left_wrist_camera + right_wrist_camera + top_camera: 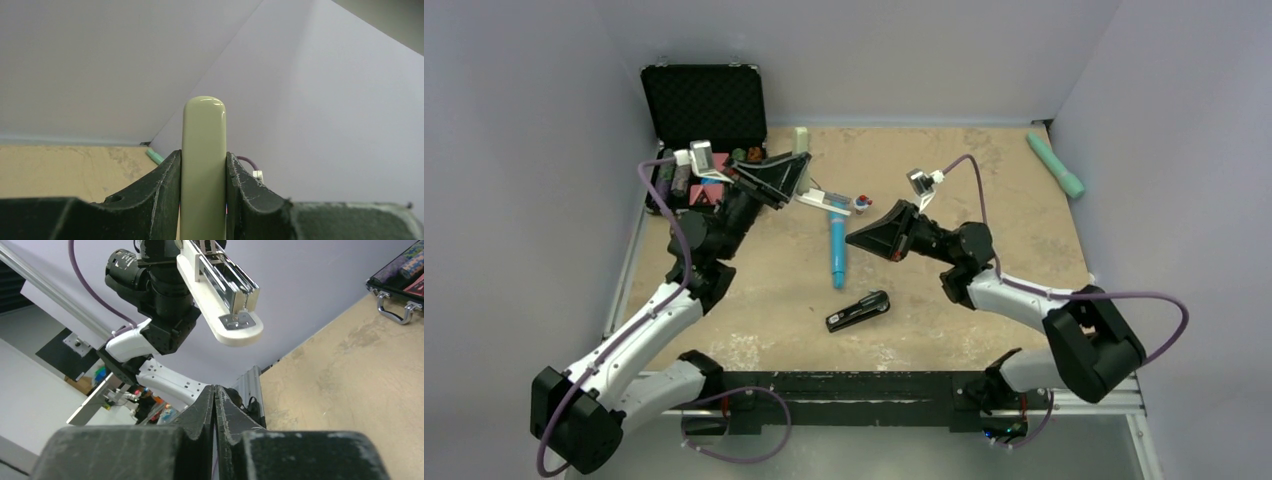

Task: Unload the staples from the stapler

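Note:
Next, my left gripper lets go of the cream stapler on the table (789, 239) between the long blue thing and the front corner of the black case.
My left gripper (796, 172) is shut on a cream stapler, held swung open above the table. Its top arm (801, 140) stands up between my fingers and fills the middle of the left wrist view (203, 150). Its base with the metal staple channel (829, 200) reaches out to the right. In the right wrist view that base (227, 295) hangs above and ahead of my right gripper (214, 392), channel side showing. My right gripper (854, 240) is shut, with nothing visible in it, just below and right of the base end and apart from it.
A blue tube (837, 250) lies on the table under the held stapler. A black stapler (857, 311) lies nearer the front. A green tube (1056, 165) lies at the far right. An open black case (704, 105) with small items stands at the back left.

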Robot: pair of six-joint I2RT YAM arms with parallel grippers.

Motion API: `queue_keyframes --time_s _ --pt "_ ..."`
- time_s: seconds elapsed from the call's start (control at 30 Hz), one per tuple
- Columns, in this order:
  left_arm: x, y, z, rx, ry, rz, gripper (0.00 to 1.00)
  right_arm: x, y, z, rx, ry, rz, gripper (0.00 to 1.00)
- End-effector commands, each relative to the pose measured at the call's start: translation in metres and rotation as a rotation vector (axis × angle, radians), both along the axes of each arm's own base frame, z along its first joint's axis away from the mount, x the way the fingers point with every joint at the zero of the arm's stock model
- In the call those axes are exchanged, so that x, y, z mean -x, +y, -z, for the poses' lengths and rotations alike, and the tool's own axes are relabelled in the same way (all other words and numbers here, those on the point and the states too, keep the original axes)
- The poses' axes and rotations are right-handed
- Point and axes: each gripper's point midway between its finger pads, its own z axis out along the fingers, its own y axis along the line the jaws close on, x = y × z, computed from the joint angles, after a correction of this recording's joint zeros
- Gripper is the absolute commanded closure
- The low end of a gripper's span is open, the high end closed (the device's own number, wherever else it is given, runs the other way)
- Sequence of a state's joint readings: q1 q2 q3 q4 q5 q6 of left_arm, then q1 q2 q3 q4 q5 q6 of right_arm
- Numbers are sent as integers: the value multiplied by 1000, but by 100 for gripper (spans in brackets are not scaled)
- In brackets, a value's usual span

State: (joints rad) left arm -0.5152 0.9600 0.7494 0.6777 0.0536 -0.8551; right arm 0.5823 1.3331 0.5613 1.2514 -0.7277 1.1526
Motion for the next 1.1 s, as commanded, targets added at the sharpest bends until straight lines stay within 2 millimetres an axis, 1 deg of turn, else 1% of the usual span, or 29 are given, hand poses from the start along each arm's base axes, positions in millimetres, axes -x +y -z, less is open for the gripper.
queue_keyframes --time_s 0.0,0.03,0.17,0.23,0.3,0.43,0.57,0.63,0.7,0.83,0.93,1.0,1.07 --pt "9 -6 -20 71 -94 74 100 6 6 -31 -75 -89 -70 100" --pt "9 -7 -17 79 -89 83 100 4 8 -34 -80 -93 -78 100" --pt "14 -6 -12 103 -96 98 100 -3 14 -36 -86 -84 -97 100" --pt "18 -3 -12 93 -105 90 100 -4 13 -39 -105 -85 -102 100" --pt "21 0 -7 74 -96 79 100 -5 12 -42 -115 -84 -106 100" --pt "30 7 -3 68 -103 64 100 -14 16 -40 -88 -85 -96 100" --pt "36 10 -3 41 -98 57 100 -26 15 -39 -65 -87 -81 100" --pt "36 18 -7 43 -111 16 100 -22 17 -44 -70 -94 -99 100" --pt "36 23 -14 34 -134 -20 100 -16 15 -43 -79 -88 -103 100" --pt "39 26 -43 29 -206 -45 100 -10 10 -36 -77 -87 -85 100" --pt "37 19 -58 37 -225 -17 100 -11 12 -30 -68 -71 -88 100" --pt "36 13 -60 57 -224 20 100 -12 14 -27 -66 -59 -99 100" --pt "34 8 -56 67 -213 48 100 -13 16 -29 -68 -63 -105 100"
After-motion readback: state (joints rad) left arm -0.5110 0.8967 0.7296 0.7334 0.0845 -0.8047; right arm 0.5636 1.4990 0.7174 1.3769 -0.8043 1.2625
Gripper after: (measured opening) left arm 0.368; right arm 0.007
